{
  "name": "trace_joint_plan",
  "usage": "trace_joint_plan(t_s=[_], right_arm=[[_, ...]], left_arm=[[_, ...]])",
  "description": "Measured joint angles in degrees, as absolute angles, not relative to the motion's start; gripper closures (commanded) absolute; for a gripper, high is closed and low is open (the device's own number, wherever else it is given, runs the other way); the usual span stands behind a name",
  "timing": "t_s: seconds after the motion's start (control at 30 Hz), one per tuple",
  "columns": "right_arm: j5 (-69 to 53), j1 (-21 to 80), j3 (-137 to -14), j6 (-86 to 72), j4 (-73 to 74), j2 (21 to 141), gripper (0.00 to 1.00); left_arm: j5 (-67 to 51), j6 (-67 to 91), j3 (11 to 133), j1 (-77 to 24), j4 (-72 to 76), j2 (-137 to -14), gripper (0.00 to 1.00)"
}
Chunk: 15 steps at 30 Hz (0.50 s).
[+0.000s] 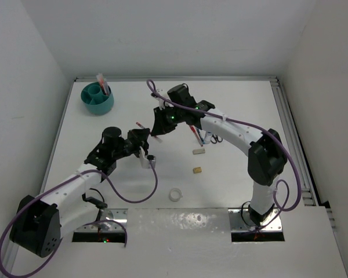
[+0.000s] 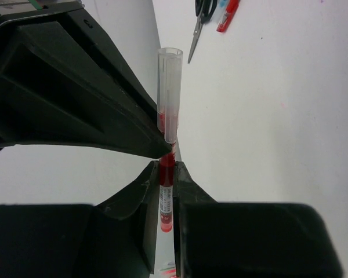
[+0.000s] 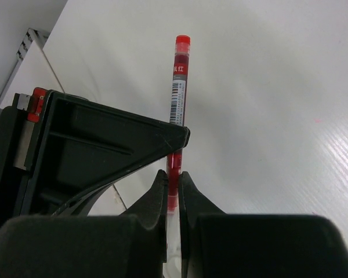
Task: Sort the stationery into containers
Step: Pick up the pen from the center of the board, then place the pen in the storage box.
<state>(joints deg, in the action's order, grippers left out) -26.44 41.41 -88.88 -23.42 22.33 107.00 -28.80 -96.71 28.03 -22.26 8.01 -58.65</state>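
The robot's left gripper will release the red pen in the teal organiser cup (image 1: 106, 90) beside the upright pens. The red pen is still held above the table.
A red pen (image 2: 166, 197) with a clear cap (image 2: 170, 87) is held above the table by both grippers. My left gripper (image 2: 169, 168) is shut on its labelled red end. My right gripper (image 3: 173, 176) is shut on the same pen (image 3: 179, 81) nearer the clear end. In the top view the left gripper (image 1: 144, 145) and the right gripper (image 1: 158, 128) meet over the table's middle. The teal organiser cup (image 1: 88, 103) stands at the far left with pens (image 1: 102, 84) upright in it.
Black-handled scissors (image 1: 211, 138) and another red pen (image 1: 194, 134) lie right of the grippers, and both show in the left wrist view, scissors (image 2: 198, 23) and pen (image 2: 228, 14). A white eraser (image 1: 198, 152), a tan eraser (image 1: 196, 169) and a white tape ring (image 1: 175, 194) lie nearer the bases.
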Motion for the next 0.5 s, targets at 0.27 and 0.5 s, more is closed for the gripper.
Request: trace_joint_plan(t_s=[0.27, 0.5], right_arm=[[-27.33, 40.51, -88.55, -24.53, 21.34, 106.3, 0.55], [-26.2, 34.33, -85.06, -25.91, 17.12, 98.45, 0.36]], left_arm=[[-27.86, -88.82, 28.01, -23.27, 8.01, -57.58, 1.0], [-28.75, -75.0, 28.03, -23.73, 7.9, -57.3, 1.0]])
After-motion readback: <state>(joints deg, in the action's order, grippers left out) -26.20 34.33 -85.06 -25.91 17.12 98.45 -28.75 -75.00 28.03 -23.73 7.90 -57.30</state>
